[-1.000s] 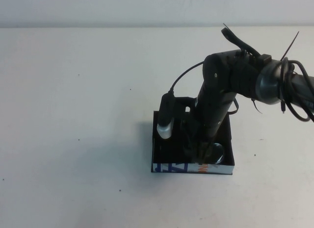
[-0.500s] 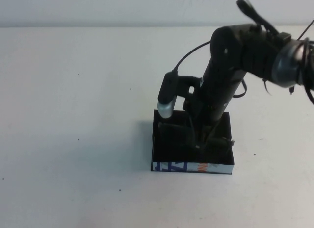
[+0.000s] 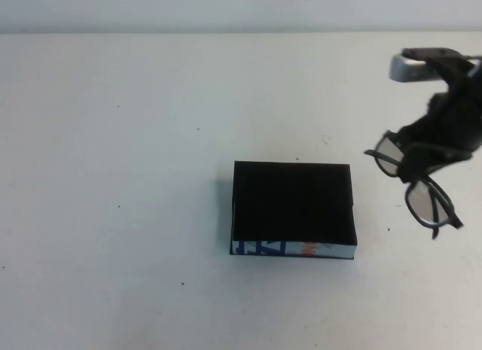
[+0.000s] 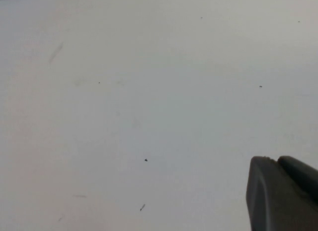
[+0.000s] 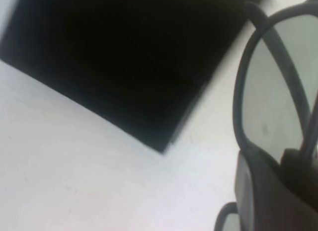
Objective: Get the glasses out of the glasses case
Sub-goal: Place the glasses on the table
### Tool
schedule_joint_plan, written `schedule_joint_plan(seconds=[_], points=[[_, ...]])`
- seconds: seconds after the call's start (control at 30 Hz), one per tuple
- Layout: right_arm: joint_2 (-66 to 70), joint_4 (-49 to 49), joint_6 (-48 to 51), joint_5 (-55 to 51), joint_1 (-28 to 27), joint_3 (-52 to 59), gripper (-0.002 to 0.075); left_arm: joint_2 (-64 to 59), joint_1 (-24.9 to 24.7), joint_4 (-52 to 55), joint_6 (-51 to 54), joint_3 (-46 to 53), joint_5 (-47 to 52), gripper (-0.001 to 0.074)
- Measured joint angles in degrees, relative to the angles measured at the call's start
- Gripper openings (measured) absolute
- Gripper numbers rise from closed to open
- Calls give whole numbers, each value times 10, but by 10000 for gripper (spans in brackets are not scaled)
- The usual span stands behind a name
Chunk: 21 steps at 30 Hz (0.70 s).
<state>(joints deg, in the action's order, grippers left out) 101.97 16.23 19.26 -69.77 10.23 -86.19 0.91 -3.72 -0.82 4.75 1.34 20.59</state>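
Note:
My right gripper needs to release the glasses so that they rest on the bare white table a short way (image 3: 410,235) beside the glasses case. The glasses now hang in the air beside it.
The glasses case (image 3: 292,205) is an open black box with a white, blue and orange front edge, in the middle of the table; its inside is empty. It also shows in the right wrist view (image 5: 124,57). My right gripper (image 3: 419,163) is shut on the glasses (image 3: 431,202) at the bridge and holds them in the air to the right of the case, lenses hanging down. In the right wrist view a lens (image 5: 278,102) hangs off the gripper (image 5: 288,164). My left gripper (image 4: 280,164) is over bare table, out of the high view, fingers together.
The white table (image 3: 113,177) spreads all around the case, with a few small dark specks. Its far edge meets a pale wall at the top of the high view.
My right gripper has lifted out of the case and swung up and to the right with the glasses in it. The case now stands empty and uncovered.

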Motion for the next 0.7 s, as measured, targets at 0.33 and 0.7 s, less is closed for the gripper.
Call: schedule_joint_plan(seconds=[0.33,0.7], points=[[-44,61,-23,95,-90,170,55,0,0,0,0,0,0,-4],[-14,44,-23,156,-60,188,55,0,0,0,0,0,0,-4]])
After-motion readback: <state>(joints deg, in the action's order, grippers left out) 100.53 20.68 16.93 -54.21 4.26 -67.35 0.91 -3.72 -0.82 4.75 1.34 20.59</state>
